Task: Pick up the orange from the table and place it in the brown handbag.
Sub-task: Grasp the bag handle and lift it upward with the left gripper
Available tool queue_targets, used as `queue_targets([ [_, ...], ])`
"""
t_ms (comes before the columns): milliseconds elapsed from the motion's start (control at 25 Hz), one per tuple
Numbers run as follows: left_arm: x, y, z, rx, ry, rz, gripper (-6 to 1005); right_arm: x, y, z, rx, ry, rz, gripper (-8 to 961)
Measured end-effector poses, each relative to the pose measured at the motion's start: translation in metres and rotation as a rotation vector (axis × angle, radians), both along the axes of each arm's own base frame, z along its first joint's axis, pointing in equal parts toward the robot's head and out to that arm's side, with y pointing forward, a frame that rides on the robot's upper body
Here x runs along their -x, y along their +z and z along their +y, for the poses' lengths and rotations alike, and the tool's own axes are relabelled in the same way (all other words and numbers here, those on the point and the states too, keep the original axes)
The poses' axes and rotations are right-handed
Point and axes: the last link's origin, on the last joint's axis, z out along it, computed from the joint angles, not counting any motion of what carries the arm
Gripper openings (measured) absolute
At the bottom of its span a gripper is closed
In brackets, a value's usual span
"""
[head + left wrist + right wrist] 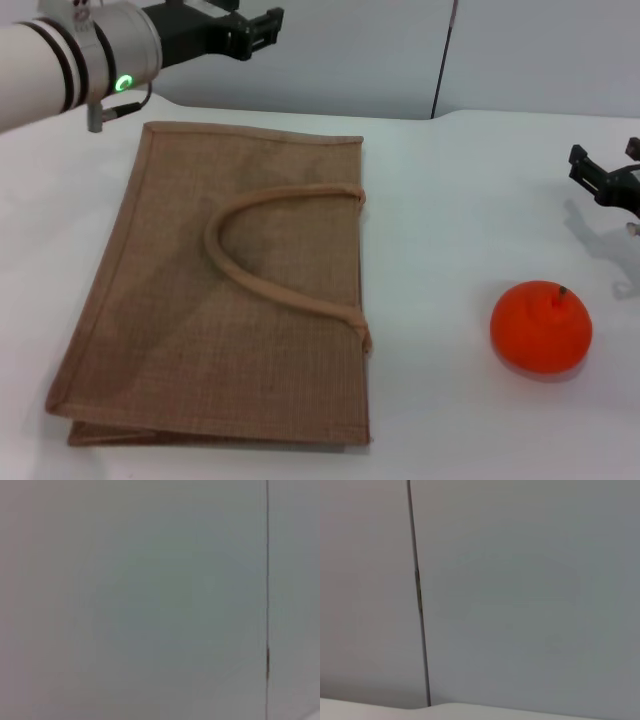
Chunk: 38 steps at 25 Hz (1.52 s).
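Observation:
Next, my left gripper goes to the handle's curved middle (211, 235) on the brown handbag and closes there, because lifting it opens the handbag.
The orange (541, 328) sits on the white table (460, 200) at the right, stem up. The brown handbag (220, 300) lies flat at centre-left, one loop handle (270, 240) resting on top. My left gripper (245, 18) hangs high above the bag's far edge, open and empty. My right gripper (608, 165) is at the right edge of the head view, beyond the orange and apart from it, open and empty. Both wrist views show mostly the grey wall, not the orange or the bag.
A grey wall with a dark vertical seam (443, 60) stands behind the table; the seam also shows in the left wrist view (267, 600) and the right wrist view (418, 590). Bare tabletop lies between the bag and the orange.

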Motion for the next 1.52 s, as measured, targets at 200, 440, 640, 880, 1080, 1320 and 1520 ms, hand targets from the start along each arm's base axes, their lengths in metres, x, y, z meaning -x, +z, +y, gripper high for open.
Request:
queue_targets([
  [200,-0.002,0.010,-0.004,0.086,0.073,0.031,587,0.002,-0.001,0.001,0.001,0.003,0.002,824],
  [440,-0.002,0.023,-0.008,0.214,0.147,0.065,587,0.002,-0.001,0.001,0.002,0.005,0.003,824],
  [640,0.006,0.030,-0.011,0.295,0.219,0.136,586,0.004,-0.001,0.002,0.003,0.008,0.003,824],
  [880,0.021,0.033,-0.015,0.352,0.251,0.165,586,0.004,-0.001,0.002,0.004,0.009,0.003,824],
  [1080,0.035,0.024,-0.017,0.418,0.287,0.185,585,0.004,-0.001,0.002,0.005,0.010,0.002,825],
  [1320,0.046,0.014,-0.017,0.469,0.322,0.194,585,0.005,-0.002,0.002,0.007,0.012,0.002,825],
  [1520,0.059,0.005,-0.015,0.499,0.355,0.191,586,0.006,-0.002,0.003,0.007,0.014,0.004,825],
])
